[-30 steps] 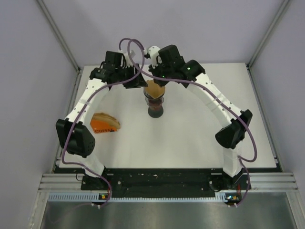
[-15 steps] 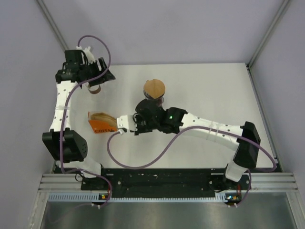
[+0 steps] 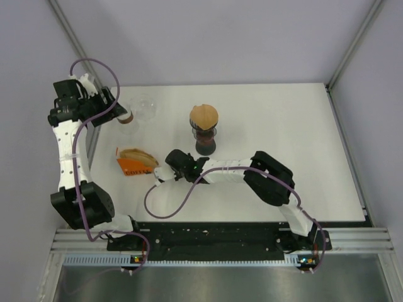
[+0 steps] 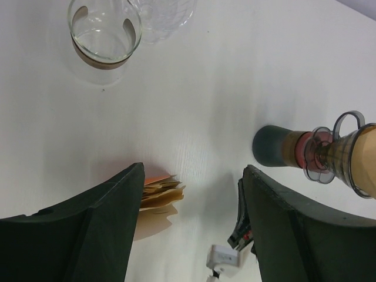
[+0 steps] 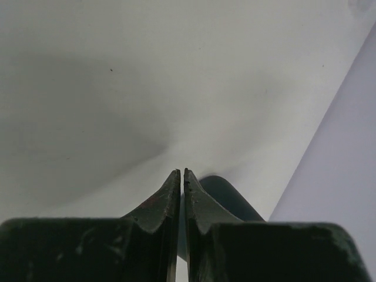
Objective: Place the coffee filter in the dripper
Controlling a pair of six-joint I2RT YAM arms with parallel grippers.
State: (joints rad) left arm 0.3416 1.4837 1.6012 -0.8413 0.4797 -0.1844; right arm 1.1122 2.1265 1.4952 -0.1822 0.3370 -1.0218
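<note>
My left gripper will close its fingers on the glass carafe's rim (image 3: 118,117) (image 4: 71,34), taking it on the side that is farthest away from the dripper.
The dripper (image 3: 204,139) stands on a dark base at mid table, with a brown paper filter (image 3: 204,116) in its top. In the left wrist view the dripper (image 4: 329,157) is at the right edge. An orange pack of brown filters (image 3: 135,161) lies to its left and shows between the left fingers (image 4: 158,191). My left gripper (image 4: 194,170) is open and empty, high at the far left (image 3: 108,106). My right gripper (image 5: 181,171) is shut on nothing. It sits low in front of the dripper, beside the filter pack (image 3: 171,160).
A glass carafe with a brown band (image 3: 128,116) and a clear glass (image 3: 147,106) stand at the back left; the carafe also shows in the left wrist view (image 4: 106,32). The right forearm (image 3: 220,171) lies across the table in front of the dripper.
Both arms have left the dripper. The left arm swung out to the far left and up. The right arm folded down in front of the dripper, toward the filter pack.
</note>
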